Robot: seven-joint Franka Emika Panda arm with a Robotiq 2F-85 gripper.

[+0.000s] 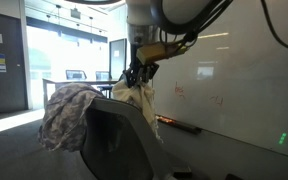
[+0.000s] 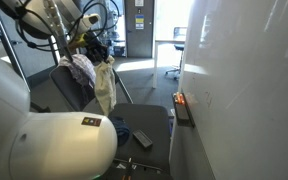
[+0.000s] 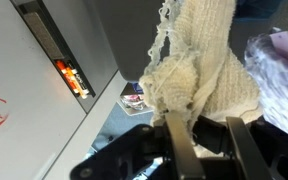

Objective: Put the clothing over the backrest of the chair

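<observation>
My gripper is going to let go of the cream knitted garment, now hanging above the chair's backrest, over the patterned cloth on the dark chair's backrest (image 1: 83,120) (image 3: 278,82).
My gripper (image 1: 136,78) is shut on a cream knitted garment (image 1: 141,100), which hangs down from the fingers above the backrest of a dark chair (image 1: 109,125). In an exterior view the garment (image 2: 105,85) dangles beside the chair's backrest (image 2: 69,90). In the wrist view the cream knit (image 3: 199,70) takes up the middle of the frame and is pinched between the two fingers (image 3: 209,130). A patterned cloth (image 1: 66,110) is draped over the chair's backrest, also seen as (image 2: 82,65) and at the wrist view's right edge (image 3: 279,65).
A white whiteboard wall (image 1: 234,80) stands close by, with a tray holding a red marker (image 3: 72,78). The chair seat (image 2: 144,125) carries small objects. A desk and office chair (image 2: 172,50) stand further back.
</observation>
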